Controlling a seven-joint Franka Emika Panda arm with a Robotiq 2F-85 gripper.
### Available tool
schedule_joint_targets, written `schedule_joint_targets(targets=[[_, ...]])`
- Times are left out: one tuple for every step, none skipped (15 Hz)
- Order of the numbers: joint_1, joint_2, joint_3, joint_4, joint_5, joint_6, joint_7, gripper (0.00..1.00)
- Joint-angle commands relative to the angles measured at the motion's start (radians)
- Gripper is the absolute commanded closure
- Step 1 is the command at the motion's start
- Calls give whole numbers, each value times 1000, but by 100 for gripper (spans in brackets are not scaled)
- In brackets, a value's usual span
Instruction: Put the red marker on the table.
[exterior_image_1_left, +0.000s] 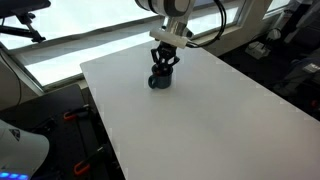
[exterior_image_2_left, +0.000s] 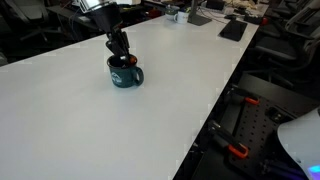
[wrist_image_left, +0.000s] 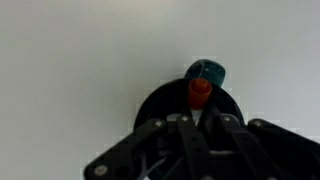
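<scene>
My gripper has the red marker. It will let go of it on the bare white tabletop (exterior_image_1_left: 167, 102) (wrist_image_left: 60, 112) just in front of the dark mug.
The red marker (wrist_image_left: 200, 92) stands upright in a dark mug (wrist_image_left: 158, 108), with its red end pointing at the wrist camera. The mug's teal handle (wrist_image_left: 207, 70) sticks out behind it. My gripper (wrist_image_left: 200, 120) reaches down into the mug, and its fingers are closed around the marker's pale shaft just below the red end. In both exterior views the gripper (exterior_image_1_left: 164, 64) (exterior_image_2_left: 120, 50) is at the top of the mug (exterior_image_1_left: 160, 81) (exterior_image_2_left: 126, 76), which stands on the white table (exterior_image_1_left: 200, 120) (exterior_image_2_left: 100, 130). A bit of red shows at the mug's rim (exterior_image_2_left: 117, 61).
The mug stands near one table edge (exterior_image_1_left: 90, 75). Wide bare tabletop lies all around it. Dark laptops and small items (exterior_image_2_left: 232, 30) lie at the far end. Black stands with orange clamps (exterior_image_2_left: 235, 150) stand on the floor beside the table.
</scene>
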Motion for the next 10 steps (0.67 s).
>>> schedule_joint_targets(targets=[[-4,-109,0,-64,1,-29,9,95],[-6,-145,2,-76,2,-53,4,95],[-9,-181,3,-81,6,-89,-4,95],[-11,-212,6,-82,11,-126,-14,95],[-11,-246,6,-78,15,-174,-23,95],[-9,-282,6,-79,15,-215,-28,95],[-3,-328,0,-86,9,-258,-11,95],[2,-369,-7,-95,1,-292,14,95],[6,-404,-18,-104,-9,-320,58,95],[0,-434,-30,-126,-7,-330,98,95]])
